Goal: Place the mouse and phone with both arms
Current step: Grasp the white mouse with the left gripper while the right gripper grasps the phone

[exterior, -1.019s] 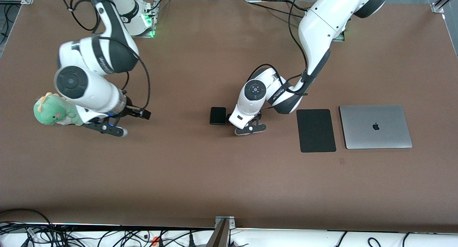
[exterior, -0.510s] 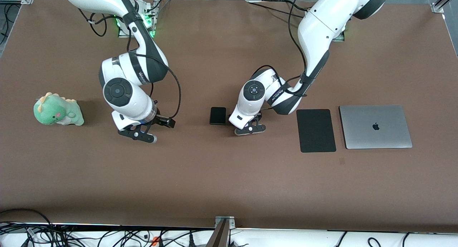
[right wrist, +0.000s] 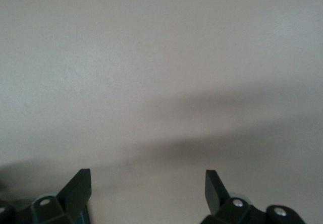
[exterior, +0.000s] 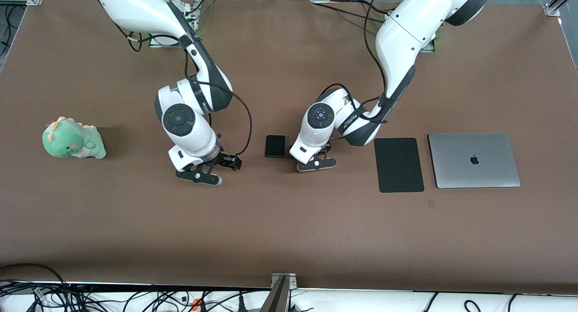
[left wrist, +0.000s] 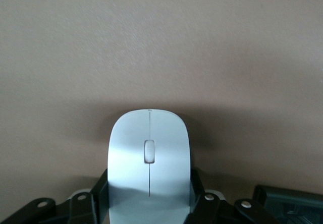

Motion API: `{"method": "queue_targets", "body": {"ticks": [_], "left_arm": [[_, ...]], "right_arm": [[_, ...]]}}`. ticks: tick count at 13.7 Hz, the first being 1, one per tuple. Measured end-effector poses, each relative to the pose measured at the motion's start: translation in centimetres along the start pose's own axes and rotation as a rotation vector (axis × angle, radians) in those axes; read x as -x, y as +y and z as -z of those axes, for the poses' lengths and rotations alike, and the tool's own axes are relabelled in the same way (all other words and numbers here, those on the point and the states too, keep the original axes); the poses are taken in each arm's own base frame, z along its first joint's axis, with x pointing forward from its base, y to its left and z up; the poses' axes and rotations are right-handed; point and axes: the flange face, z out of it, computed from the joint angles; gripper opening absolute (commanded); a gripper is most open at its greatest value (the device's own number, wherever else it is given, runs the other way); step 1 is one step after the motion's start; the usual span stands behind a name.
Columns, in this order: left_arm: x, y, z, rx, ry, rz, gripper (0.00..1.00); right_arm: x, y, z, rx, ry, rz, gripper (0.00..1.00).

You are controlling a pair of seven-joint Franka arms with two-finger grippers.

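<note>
My left gripper is going to let go of the white mouse, now low over the brown table, which will then rest on the middle of the thin black pad point(exterior: 401, 165).
The white mouse point(left wrist: 132, 148) with its grey centre line lies between the fingers point(left wrist: 101, 182) of my left gripper point(left wrist: 150, 186), which press on both its sides low over the brown table. In the front view my left gripper point(exterior: 316, 161) covers the mouse. The black phone point(exterior: 275, 146) lies flat on the table just beside it, toward the right arm's end. My right gripper point(exterior: 208, 168) is open and empty over bare table, between the plush toy and the phone. Its wrist view shows the spread fingertips point(right wrist: 81, 179) of the right gripper point(right wrist: 147, 179) with only table between them.
A green dinosaur plush point(exterior: 72, 139) sits near the right arm's end of the table. A thin black pad point(exterior: 398, 165) and a shut silver laptop point(exterior: 473, 160) lie side by side toward the left arm's end.
My right arm has swung from beside the plush toward the middle of the table, nearing the phone. The left gripper has stayed almost still on the mouse.
</note>
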Motion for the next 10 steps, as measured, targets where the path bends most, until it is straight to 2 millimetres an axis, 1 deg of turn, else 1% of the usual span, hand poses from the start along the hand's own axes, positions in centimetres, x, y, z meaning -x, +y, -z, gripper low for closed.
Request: {"method": "queue_targets", "body": {"ticks": [2,4,6,7,8,10], "left_arm": [[-2.0,-1.5,1.0,0.005,0.015,0.003,0.50],[-5.3,-4.4,3.3,0.014,0.038,-0.008,0.51],[-8.3,-8.6,6.0,0.026,0.044,-0.034,0.51],[-9.4,-11.0,7.2,0.031,0.041,-0.040,0.51],[-9.9,-13.3,7.9,0.028,0.029,-0.042,0.51],[-9.5,-17.8,7.9,-0.001,-0.003,-0.055,0.50]], "right_arm": [[0.4,-0.5,-0.8,0.003,-0.004,0.010,1.00],[0.4,-0.7,-0.7,0.001,-0.002,0.023,1.00],[0.6,-1.0,-0.6,-0.001,0.000,0.095,1.00],[0.8,-1.3,-0.6,-0.002,0.000,0.132,1.00],[1.3,-1.9,-0.5,-0.004,-0.001,0.156,1.00],[3.2,-4.2,-0.6,-0.006,-0.003,0.198,1.00]]}}
